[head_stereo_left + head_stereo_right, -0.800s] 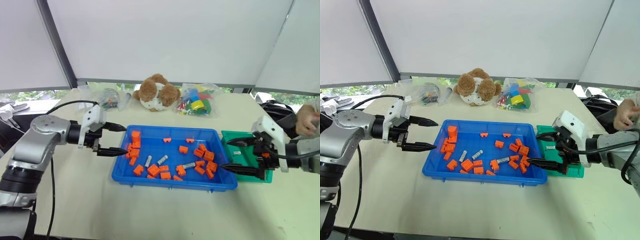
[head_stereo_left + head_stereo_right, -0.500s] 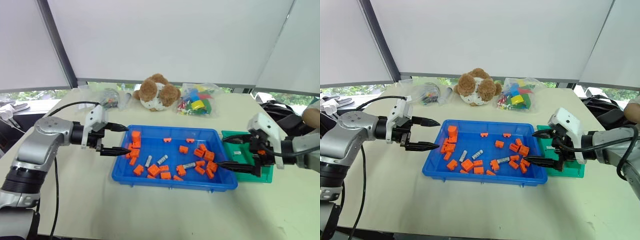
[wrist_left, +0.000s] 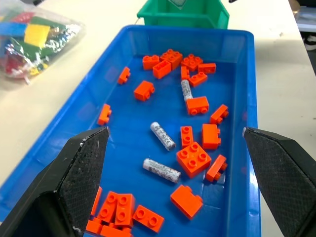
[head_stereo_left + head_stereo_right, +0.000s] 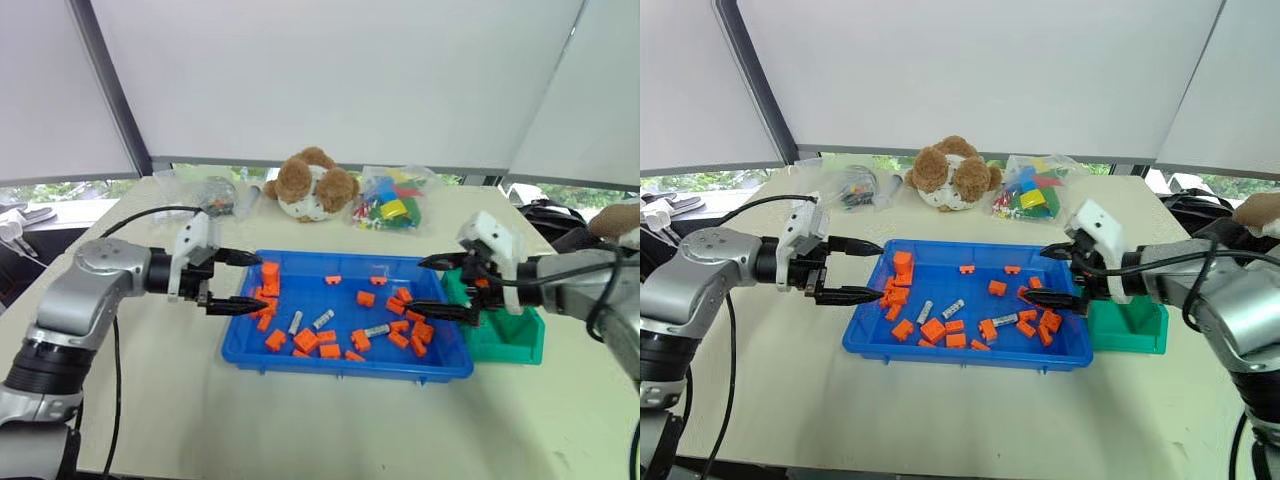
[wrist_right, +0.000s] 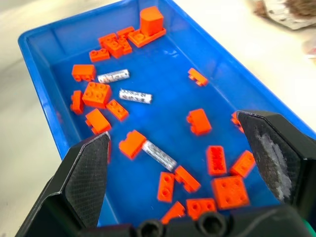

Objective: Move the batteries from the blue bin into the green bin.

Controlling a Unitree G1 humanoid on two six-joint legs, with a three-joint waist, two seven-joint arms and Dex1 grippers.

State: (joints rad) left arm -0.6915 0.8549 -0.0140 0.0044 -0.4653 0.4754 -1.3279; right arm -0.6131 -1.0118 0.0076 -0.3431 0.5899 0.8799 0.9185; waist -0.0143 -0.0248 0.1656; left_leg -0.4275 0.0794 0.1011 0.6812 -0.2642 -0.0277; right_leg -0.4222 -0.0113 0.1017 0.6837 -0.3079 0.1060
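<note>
Next, my right gripper closes on both ends of the silver battery (image 4: pixel 295 322) (image 5: pixel 113 76) that lies farthest from the green bin, inside the blue bin.
The blue bin (image 4: pixel 340 368) sits mid-table, holding several orange bricks (image 4: pixel 307 340) and three silver batteries (image 4: pixel 296 322) (image 4: pixel 324 319) (image 4: pixel 378 330). In the left wrist view the batteries (image 3: pixel 162 136) lie in the bin's middle. The green bin (image 4: pixel 510 335) stands against the blue bin's right end. My left gripper (image 4: pixel 262 280) hovers open over the blue bin's left end, pointing right. Over the right end my right gripper (image 4: pixel 415 285) is open and empty, pointing left. A battery (image 5: pixel 159 154) lies below it among the bricks.
A teddy bear (image 4: pixel 312 185), a bag of coloured blocks (image 4: pixel 392 205) and a bag of small parts (image 4: pixel 215 195) lie behind the blue bin. A person's hand (image 4: pixel 620 215) shows at the far right edge. Bare table stretches in front of the bins.
My right gripper has swung left from above the green bin to above the blue bin's right end. My left gripper has crept right over the bin's left edge.
</note>
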